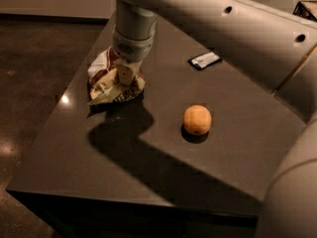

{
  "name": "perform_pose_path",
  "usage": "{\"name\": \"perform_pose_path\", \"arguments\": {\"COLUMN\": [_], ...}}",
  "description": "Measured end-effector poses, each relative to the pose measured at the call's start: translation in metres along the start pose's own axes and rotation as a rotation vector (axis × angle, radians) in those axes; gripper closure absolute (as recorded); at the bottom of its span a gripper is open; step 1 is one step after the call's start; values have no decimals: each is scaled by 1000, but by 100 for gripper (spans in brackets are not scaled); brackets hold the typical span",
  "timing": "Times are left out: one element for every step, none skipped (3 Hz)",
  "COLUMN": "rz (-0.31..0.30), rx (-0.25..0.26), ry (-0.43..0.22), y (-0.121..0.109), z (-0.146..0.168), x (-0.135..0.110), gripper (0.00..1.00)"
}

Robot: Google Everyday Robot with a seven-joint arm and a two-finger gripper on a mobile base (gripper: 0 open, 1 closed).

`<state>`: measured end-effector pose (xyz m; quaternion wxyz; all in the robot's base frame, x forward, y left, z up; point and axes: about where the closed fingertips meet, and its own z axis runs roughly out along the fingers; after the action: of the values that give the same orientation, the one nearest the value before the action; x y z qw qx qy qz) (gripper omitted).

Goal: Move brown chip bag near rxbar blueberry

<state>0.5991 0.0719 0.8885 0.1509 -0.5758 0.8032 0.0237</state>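
I'll drop the brown chip bag past the orange fruit, on the dark table (169, 59) close beside the rxbar blueberry.
The brown chip bag (110, 86), crinkly cream and dark brown, sits scrunched at the table's left side. My gripper (127, 77) comes straight down onto the bag's top and is shut on it. The wrist hides the bag's upper part. The rxbar blueberry (204, 60), a small dark flat wrapper with a white label, lies on the table to the right of the bag and farther back, well apart from it.
A round orange fruit (197, 119) rests on the dark table (74, 162) right of and nearer than the bag. My arm spans the upper right of the view. The table's left and front edges drop to a dark floor.
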Motion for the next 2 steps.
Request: {"name": "perform_pose_path", "arguments": {"rz": [-39,-71], "rx": [-10,-17], "ry": [-10,-19], "y": [-42,-73], "z": [-9,-20], "x": [22,48], "gripper": [100,100]}}
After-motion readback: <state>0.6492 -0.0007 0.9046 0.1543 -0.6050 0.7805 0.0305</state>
